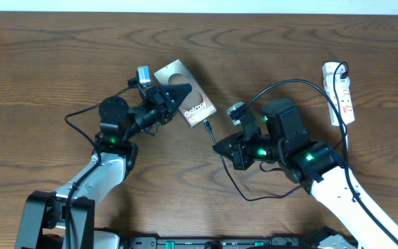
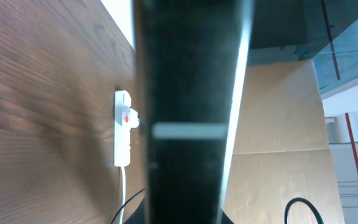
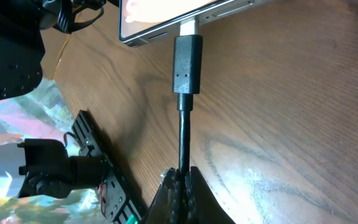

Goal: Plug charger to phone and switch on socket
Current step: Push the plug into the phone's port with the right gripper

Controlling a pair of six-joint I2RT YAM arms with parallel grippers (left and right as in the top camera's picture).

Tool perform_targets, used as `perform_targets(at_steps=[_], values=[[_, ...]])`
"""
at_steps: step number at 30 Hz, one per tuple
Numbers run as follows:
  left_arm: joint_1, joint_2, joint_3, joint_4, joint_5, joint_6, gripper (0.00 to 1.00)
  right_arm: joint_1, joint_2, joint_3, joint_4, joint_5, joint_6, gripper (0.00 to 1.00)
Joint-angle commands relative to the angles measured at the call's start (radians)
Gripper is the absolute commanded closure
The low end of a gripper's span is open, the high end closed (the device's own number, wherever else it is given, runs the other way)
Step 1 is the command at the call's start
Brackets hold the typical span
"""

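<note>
Next, my right gripper takes the black plug body (image 3: 187, 65) and pushes, because it is holding the thin cable and the plug's metal end shows outside the phone's port.
The silvery-grey phone (image 1: 185, 93) with "Galaxy" lettering is held above the table at centre left. My left gripper (image 1: 179, 95) is shut on its left side; in the left wrist view the phone (image 2: 188, 112) fills the middle as a dark slab. The charger's black plug tip (image 3: 187, 64) sits at the phone's bottom edge (image 3: 166, 22), its metal end just at the port but not yet in. My right gripper (image 3: 180, 180) is shut on the charger cable (image 3: 183, 143) just behind the plug; overhead it is at the phone's lower right (image 1: 221, 145). The white socket (image 1: 340, 90) lies at far right.
The charger cable (image 1: 296, 83) loops from the socket under my right arm and on to the plug. The socket also shows in the left wrist view (image 2: 123, 124) with its white cord. The robot base rail (image 1: 206, 242) runs along the front edge.
</note>
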Motion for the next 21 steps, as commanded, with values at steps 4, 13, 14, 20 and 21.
perform_targets(at_steps=[4,13,14,20,21], values=[[-0.003,-0.008,0.024,0.018,0.039,0.019,0.92,0.008,0.003,0.012,0.018,0.028,-0.009,0.99],[-0.002,-0.008,0.024,0.018,0.143,0.086,0.92,0.006,0.003,0.012,0.129,0.043,-0.035,0.98],[-0.003,-0.008,0.024,0.018,0.146,0.086,0.92,0.006,0.003,0.012,0.133,0.048,-0.035,0.97],[-0.003,-0.008,0.024,0.018,0.149,0.085,0.92,0.008,0.004,0.012,0.138,0.086,-0.035,0.96],[-0.003,-0.008,0.024,0.018,0.152,0.085,0.92,0.008,0.006,0.012,0.14,0.097,-0.035,0.96]])
